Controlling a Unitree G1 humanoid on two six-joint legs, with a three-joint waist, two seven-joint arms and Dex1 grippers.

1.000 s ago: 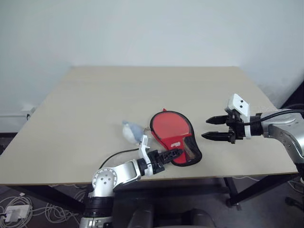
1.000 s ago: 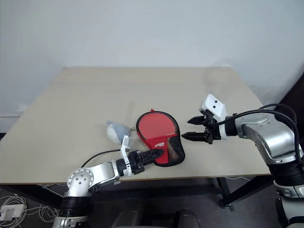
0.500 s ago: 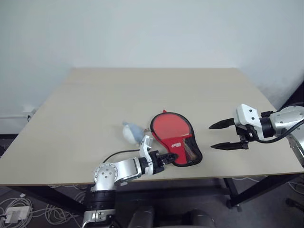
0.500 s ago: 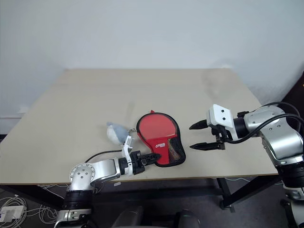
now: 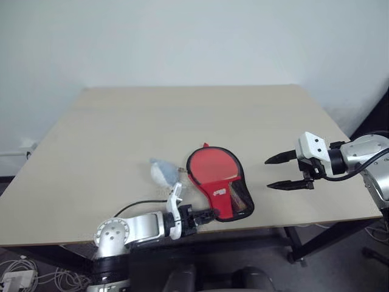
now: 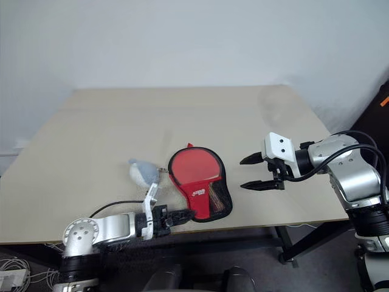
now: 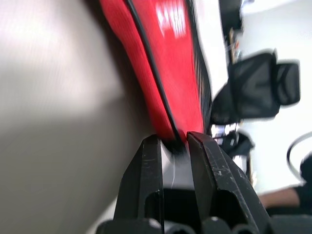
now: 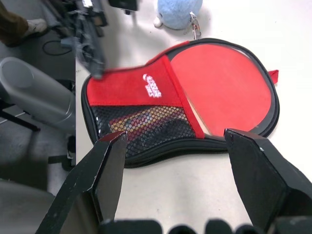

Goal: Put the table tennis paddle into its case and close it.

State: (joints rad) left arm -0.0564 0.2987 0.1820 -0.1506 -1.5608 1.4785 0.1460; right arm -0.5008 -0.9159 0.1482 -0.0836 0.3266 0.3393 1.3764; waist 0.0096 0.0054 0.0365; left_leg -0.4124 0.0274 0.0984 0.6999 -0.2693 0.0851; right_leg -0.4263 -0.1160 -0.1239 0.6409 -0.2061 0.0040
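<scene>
I will open my left gripper and take the case's red side (image 5: 214, 200) deeper into the fingers, because only the fingertips pinch the black edging at the case's narrow end.
The case (image 5: 226, 196) lies flat near the table's front edge, red front with a white logo (image 8: 152, 87) and black mesh. Inside it rests the table tennis paddle, its round red face (image 8: 222, 87) framed by the black zip rim and its handle (image 8: 146, 119) dim behind the mesh. My left gripper (image 5: 209, 214) comes in from the near left and is shut on the black edging at the case's narrow end (image 7: 173, 141). My right gripper (image 5: 268, 174) hovers open just right of the case, with nothing between its fingers (image 8: 109, 161).
A small bluish-white plush toy (image 5: 162, 172) lies just left of the case's round end. The beige table (image 5: 182, 115) stretches bare behind. The table's front edge runs close under the case, with my own grey legs (image 8: 29, 92) below it.
My left gripper has shut on the case's narrow end and drawn back toward the near left, and the case has turned slightly. The right gripper has rolled at the wrist and stays open.
</scene>
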